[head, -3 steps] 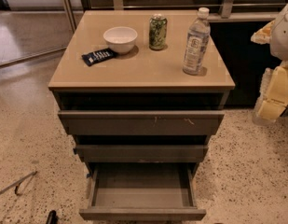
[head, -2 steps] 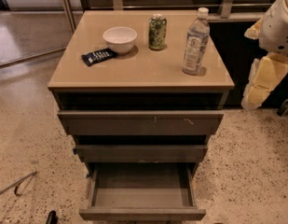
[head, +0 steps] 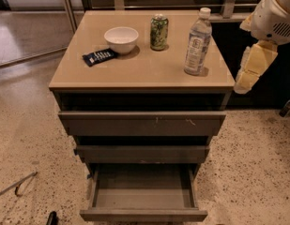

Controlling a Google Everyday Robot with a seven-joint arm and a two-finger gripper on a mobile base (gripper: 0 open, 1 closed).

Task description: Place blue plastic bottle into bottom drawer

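The plastic bottle has a white cap. My gripper will close just below that cap, on the upper part [head: 200, 32] of the bottle.
The clear plastic bottle [head: 197, 41] stands upright on the right side of the tan cabinet top [head: 140, 71], white cap on. The bottom drawer [head: 143, 214] is pulled out towards me and its inside shows nothing in it. My gripper [head: 250, 71], pale yellow under a white arm housing [head: 276, 15], hangs in the air off the cabinet's right edge, to the right of the bottle and apart from it. It holds nothing that I can see.
A white bowl [head: 121, 39], a green patterned can [head: 159, 32] and a dark snack packet [head: 100, 56] sit on the cabinet top left of the bottle. The two upper drawers [head: 142, 123] stick out slightly. A metal rod [head: 15, 184] lies on the floor at left.
My arm and gripper have moved left and back, closer to the cabinet's right edge and the bottle. The bottle, the other objects and the drawers have not moved.
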